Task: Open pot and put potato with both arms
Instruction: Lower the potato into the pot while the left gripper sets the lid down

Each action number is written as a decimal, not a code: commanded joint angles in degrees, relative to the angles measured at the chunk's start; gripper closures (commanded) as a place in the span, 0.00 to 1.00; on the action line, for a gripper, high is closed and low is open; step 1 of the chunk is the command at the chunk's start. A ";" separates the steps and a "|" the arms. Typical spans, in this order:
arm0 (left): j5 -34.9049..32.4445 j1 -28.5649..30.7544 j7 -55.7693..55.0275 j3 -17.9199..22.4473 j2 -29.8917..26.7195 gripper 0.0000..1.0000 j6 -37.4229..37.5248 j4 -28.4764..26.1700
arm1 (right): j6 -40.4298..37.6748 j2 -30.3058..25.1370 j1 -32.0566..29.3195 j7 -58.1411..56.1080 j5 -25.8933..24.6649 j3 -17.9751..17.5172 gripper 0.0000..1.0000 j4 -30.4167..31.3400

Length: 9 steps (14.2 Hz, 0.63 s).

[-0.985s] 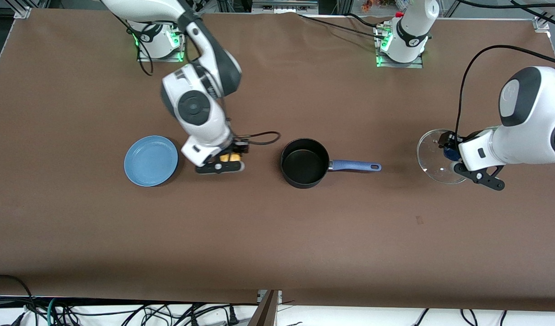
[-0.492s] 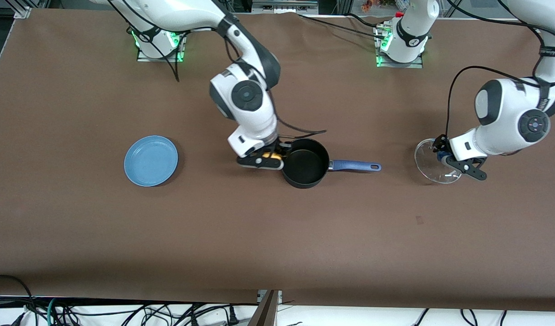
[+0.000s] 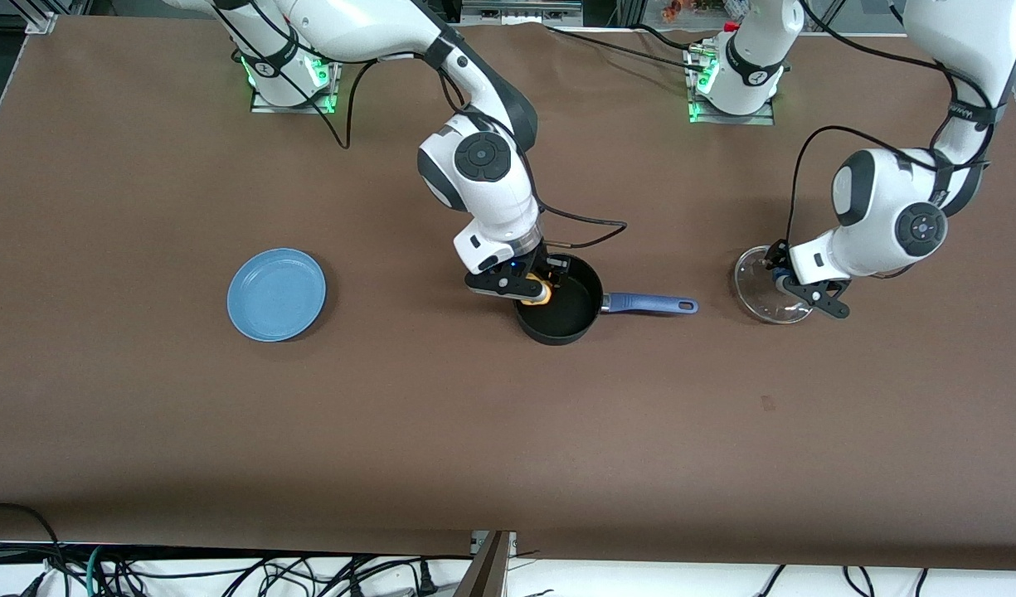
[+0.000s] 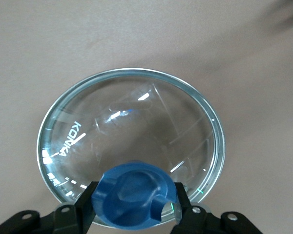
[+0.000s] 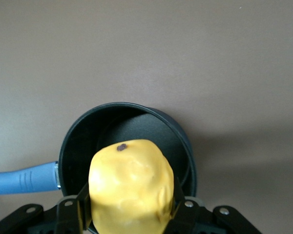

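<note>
My right gripper is holding the yellow potato. It will let go of it on the middle of the black pot's bottom (image 3: 564,303) (image 5: 136,157).
The black pot (image 3: 567,313) stands uncovered mid-table, its blue handle (image 3: 648,304) pointing toward the left arm's end. My right gripper (image 3: 534,290) is shut on the yellow potato (image 3: 541,293) and hangs over the pot's rim on the side toward the right arm's end. In the right wrist view the potato (image 5: 131,187) fills the right gripper (image 5: 131,212), with the pot (image 5: 112,105) below it. My left gripper (image 3: 794,286) is shut on the blue knob (image 4: 134,195) of the glass lid (image 3: 756,286), low over the table off the handle's end. The lid (image 4: 132,122) tilts.
A flat blue plate (image 3: 276,294) lies on the brown table (image 3: 474,431) toward the right arm's end, level with the pot. A black cable (image 3: 590,240) loops from the right wrist just above the pot. Both arm bases stand along the table's edge farthest from the front camera.
The right arm carried the potato from beside the blue plate to over the pot's rim. The left arm shifted the lid a little toward the pot's handle.
</note>
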State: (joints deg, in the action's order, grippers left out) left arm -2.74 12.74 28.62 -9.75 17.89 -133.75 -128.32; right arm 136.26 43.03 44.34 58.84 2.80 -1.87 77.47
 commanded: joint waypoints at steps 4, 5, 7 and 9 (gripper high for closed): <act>-1.13 -0.35 -0.93 0.08 3.81 1.00 0.59 4.04 | 5.06 5.39 1.72 3.39 0.63 -0.33 0.44 -3.99; -1.13 -0.35 -0.93 0.08 4.25 1.00 0.50 4.13 | 5.41 5.66 1.72 3.39 0.54 -0.33 0.44 -3.99; -1.22 -0.35 -0.93 0.17 4.34 1.00 0.42 4.22 | 5.50 5.92 1.72 3.39 0.54 -0.33 0.44 -3.99; -3.31 0.08 -0.85 0.17 5.04 1.00 0.59 5.97 | 6.55 6.45 1.72 3.47 0.54 -0.33 0.44 -4.08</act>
State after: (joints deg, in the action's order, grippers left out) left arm -3.05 12.70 28.53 -9.78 21.74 -133.96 -125.14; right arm 141.74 47.95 45.97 61.53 2.80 -2.00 75.58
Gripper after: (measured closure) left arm 0.352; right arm 0.383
